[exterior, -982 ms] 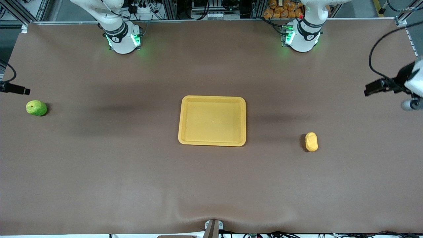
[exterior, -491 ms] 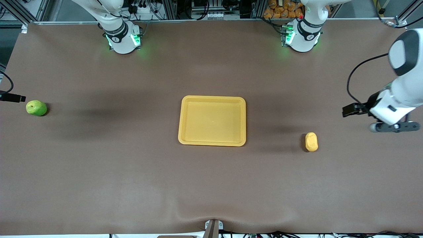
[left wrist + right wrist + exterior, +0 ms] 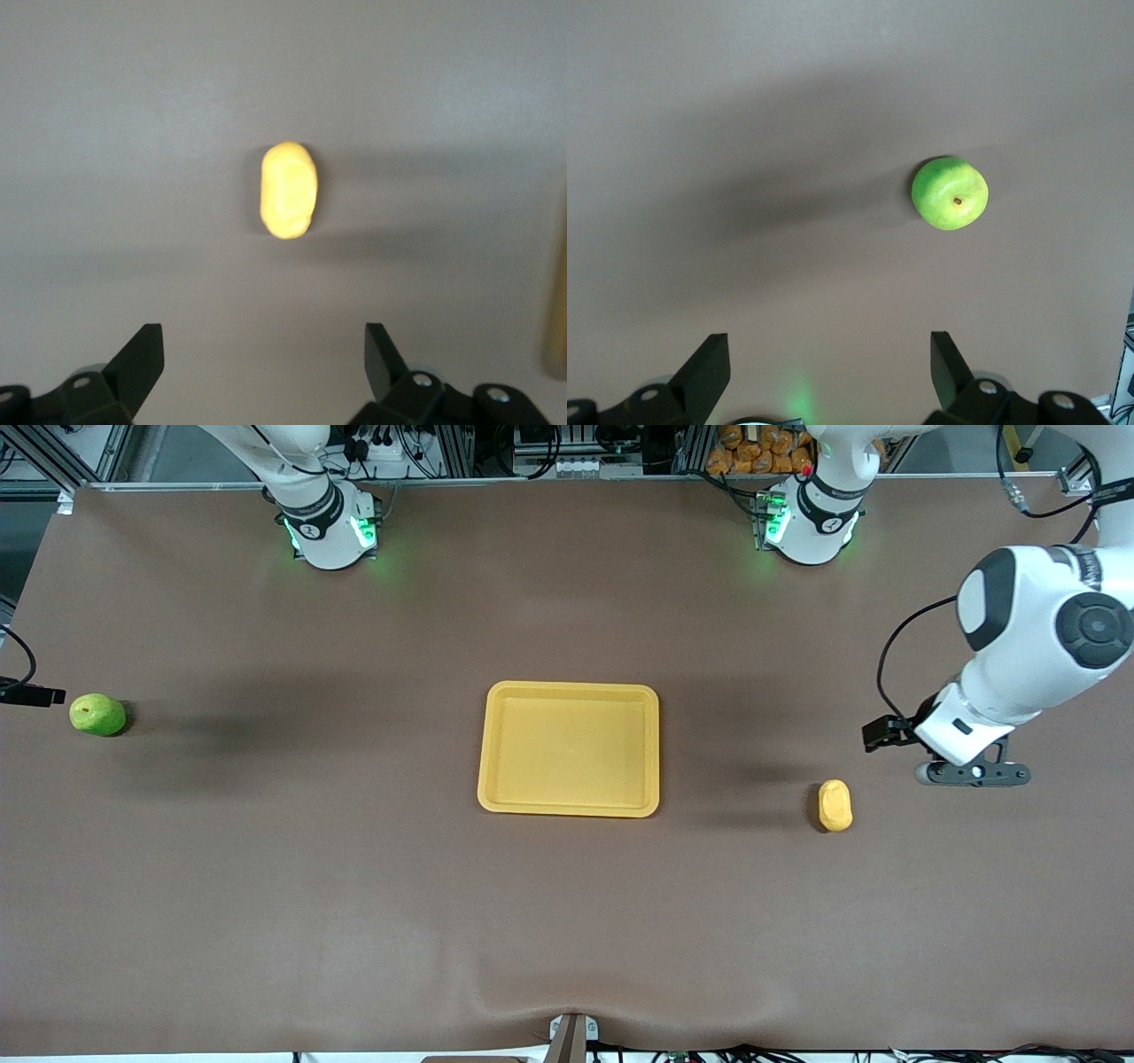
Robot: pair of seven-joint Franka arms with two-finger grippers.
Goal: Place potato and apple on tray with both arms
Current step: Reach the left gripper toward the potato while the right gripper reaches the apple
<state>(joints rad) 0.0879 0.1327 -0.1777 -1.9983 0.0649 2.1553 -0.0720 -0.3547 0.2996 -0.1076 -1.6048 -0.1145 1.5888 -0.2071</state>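
The potato is next for my left gripper, which should go to it and close around the middle of its long sides (image 3: pixel 835 806) (image 3: pixel 289 191).
The potato (image 3: pixel 835 804) lies on the brown table toward the left arm's end, apart from the tray (image 3: pixel 570 688) at the table's middle. The tray holds nothing. My left gripper (image 3: pixel 973 773) hangs over the table beside the potato, toward the left arm's end. The left wrist view shows it open (image 3: pixel 263 354) and empty, with the potato (image 3: pixel 289 190) ahead of it. The apple (image 3: pixel 97 715) lies at the right arm's end. In the right wrist view my right gripper (image 3: pixel 830 359) is open and empty above the table, with the apple (image 3: pixel 950 193) ahead of it.
Both arm bases (image 3: pixel 330 530) (image 3: pixel 811 524) stand along the table's back edge. A black part of the right hand (image 3: pixel 31 695) shows at the front view's edge next to the apple. The tray's rim (image 3: pixel 558 328) shows at the edge of the left wrist view.
My left arm has swung in from the table's end and come down toward the potato. The right hand's black part has shifted slightly lower beside the apple. Potato, apple and tray have not moved.
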